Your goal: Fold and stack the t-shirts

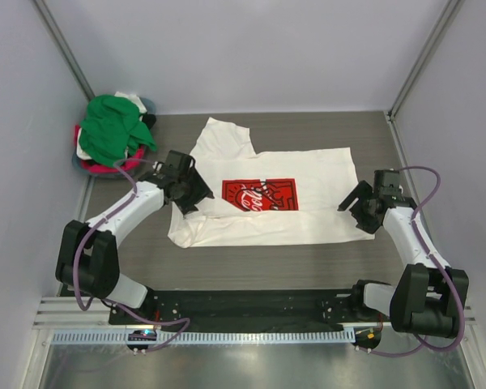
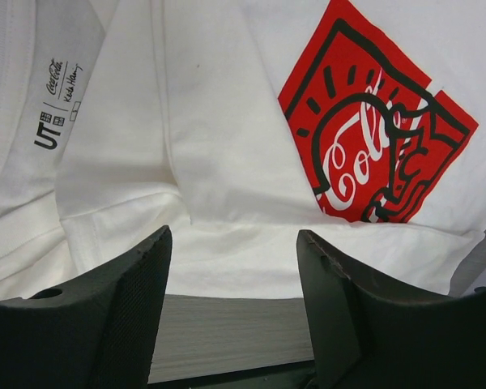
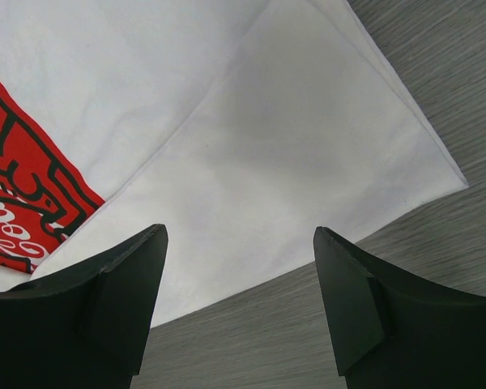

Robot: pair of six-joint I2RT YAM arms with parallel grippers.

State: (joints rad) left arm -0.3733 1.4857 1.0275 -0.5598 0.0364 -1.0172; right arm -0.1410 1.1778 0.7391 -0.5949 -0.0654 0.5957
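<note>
The flap's edge slants beside the red print. Next, my left gripper pinches the flap's loose crease (image 2: 187, 215) and pulls it further over the print before it takes the sleeve.
A cream-white t-shirt (image 1: 308, 174) with a red square Coca-Cola print (image 1: 260, 194) lies spread and partly folded on the table, one sleeve pointing to the back. My left gripper (image 1: 193, 197) is open and empty, above the shirt's left edge; the shirt (image 2: 227, 162) fills the left wrist view. My right gripper (image 1: 352, 207) is open and empty over the shirt's right edge, whose corner (image 3: 308, 162) shows in the right wrist view. A pile of other t-shirts, green (image 1: 109, 126) on top with pink-red and white beneath, sits at the back left.
The grey wood-grain table (image 1: 308, 263) shows in front of the shirt. Pale walls close in the left, back and right sides. A black strip and a metal rail (image 1: 251, 324) run along the near edge by the arm bases.
</note>
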